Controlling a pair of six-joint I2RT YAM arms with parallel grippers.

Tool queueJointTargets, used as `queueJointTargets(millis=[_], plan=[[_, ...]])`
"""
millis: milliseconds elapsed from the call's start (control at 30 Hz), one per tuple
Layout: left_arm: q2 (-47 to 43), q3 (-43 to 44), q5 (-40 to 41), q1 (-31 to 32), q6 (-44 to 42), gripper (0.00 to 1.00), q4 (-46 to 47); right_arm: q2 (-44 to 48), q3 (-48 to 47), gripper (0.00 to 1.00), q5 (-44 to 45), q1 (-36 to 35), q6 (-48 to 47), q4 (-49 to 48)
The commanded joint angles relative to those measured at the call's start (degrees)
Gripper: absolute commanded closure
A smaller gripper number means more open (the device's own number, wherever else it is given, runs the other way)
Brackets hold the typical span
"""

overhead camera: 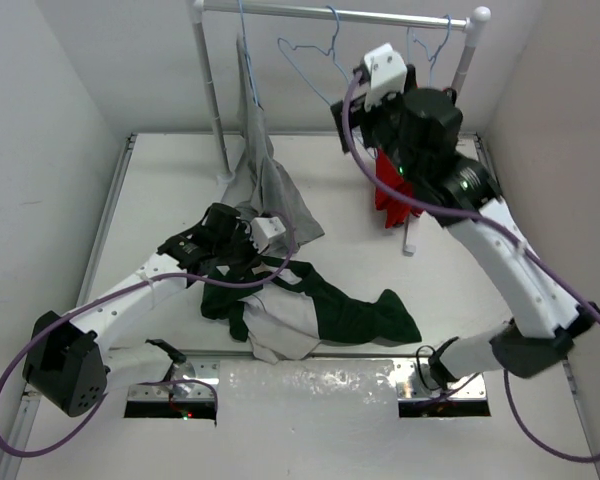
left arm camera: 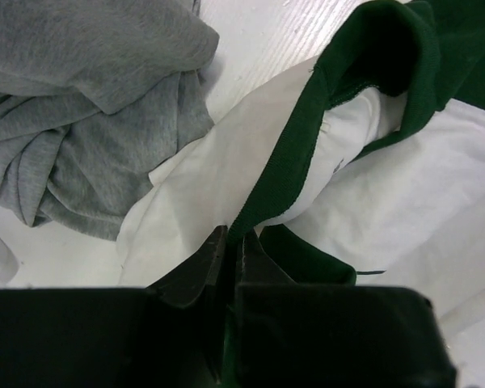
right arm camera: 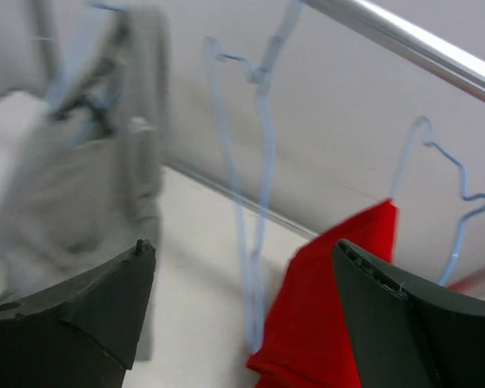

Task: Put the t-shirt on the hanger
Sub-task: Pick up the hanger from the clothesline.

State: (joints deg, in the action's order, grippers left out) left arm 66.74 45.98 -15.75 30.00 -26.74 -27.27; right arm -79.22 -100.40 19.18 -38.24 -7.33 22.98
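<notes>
The fingers of my right gripper need to next go to the empty pale-blue wire hanger and close on the hanger's sloping side (overhead camera: 348, 78) (right arm camera: 264, 202) nearest the red garment.
The t-shirt (overhead camera: 325, 312), dark green with a white panel, lies crumpled on the table in front of the arms. My left gripper (overhead camera: 267, 262) is low over its upper edge. In the left wrist view the left gripper (left arm camera: 233, 236) is shut on the shirt's green collar band (left arm camera: 303, 145). An empty pale-blue wire hanger (overhead camera: 315, 62) hangs from the rail. My right gripper (overhead camera: 344, 115) is raised beside it. In the right wrist view the right gripper (right arm camera: 244, 246) is open, and the hanger (right arm camera: 263, 162) hangs between and beyond its fingers, untouched.
A grey garment (overhead camera: 265, 185) hangs from the rail (overhead camera: 330, 14) at the left and drapes onto the table, next to the shirt (left arm camera: 89, 105). A red garment (overhead camera: 390, 195) hangs on another blue hanger (overhead camera: 430, 45) at the right; it also shows in the right wrist view (right arm camera: 339, 323).
</notes>
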Motion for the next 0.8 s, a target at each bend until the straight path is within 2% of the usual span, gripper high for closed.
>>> queueJointTargets(millis=[0, 100, 200, 267, 333, 367, 400, 500, 600, 633, 767], plan=[[-1.2, 1.6, 1.7, -0.5, -0.3, 1.0, 0.5, -7.1, -5.9, 0.13, 0.1, 6.0, 0.7, -1.0], [-1.3, 1.5, 1.7, -0.5, -0.6, 1.0, 0.2, -14.8, -13.5, 0.12, -3.1, 7.1, -0.2, -1.1], [-1.5, 1.6, 1.8, -0.5, -0.6, 1.0, 0.2, -23.0, -22.4, 0.12, -0.9, 8.4, -1.6, -0.2], [-1.7, 1.5, 1.9, -0.5, -0.8, 1.0, -0.1, -26.2, -27.2, 0.12, -5.4, 10.9, -0.3, 0.6], [-1.6, 1.1, 2.6, -0.5, -1.0, 1.0, -0.1, -29.4, -28.4, 0.12, -11.1, 13.0, 1.5, 0.3], [-1.7, 1.0, 2.8, -0.5, -1.0, 1.0, -0.1, -30.0, -28.0, 0.13, -11.2, 13.3, 1.7, -0.7], [-1.7, 1.0, 3.0, -0.5, -0.9, 1.0, -0.1, -30.5, -27.4, 0.18, -11.4, 13.8, 2.6, -1.4], [-1.7, 1.0, 2.5, -0.5, -1.0, 1.0, -0.3, -30.9, -24.9, 0.45, -17.9, 16.7, 6.4, -3.1], [-1.5, 0.5, 3.3, -0.5, -1.1, 1.0, 0.4, -26.9, -18.4, 0.6, -22.6, 16.7, 6.8, -7.4], [-1.4, 0.3, 3.6, -0.5, -1.1, 1.0, 0.5, -25.6, -16.5, 0.65, -23.1, 16.7, 6.9, -8.3], [-1.5, 0.3, 4.1, -0.6, -1.1, 1.0, 0.5, -21.4, -10.5, 0.96, -23.1, 16.7, 6.9, -11.3]])
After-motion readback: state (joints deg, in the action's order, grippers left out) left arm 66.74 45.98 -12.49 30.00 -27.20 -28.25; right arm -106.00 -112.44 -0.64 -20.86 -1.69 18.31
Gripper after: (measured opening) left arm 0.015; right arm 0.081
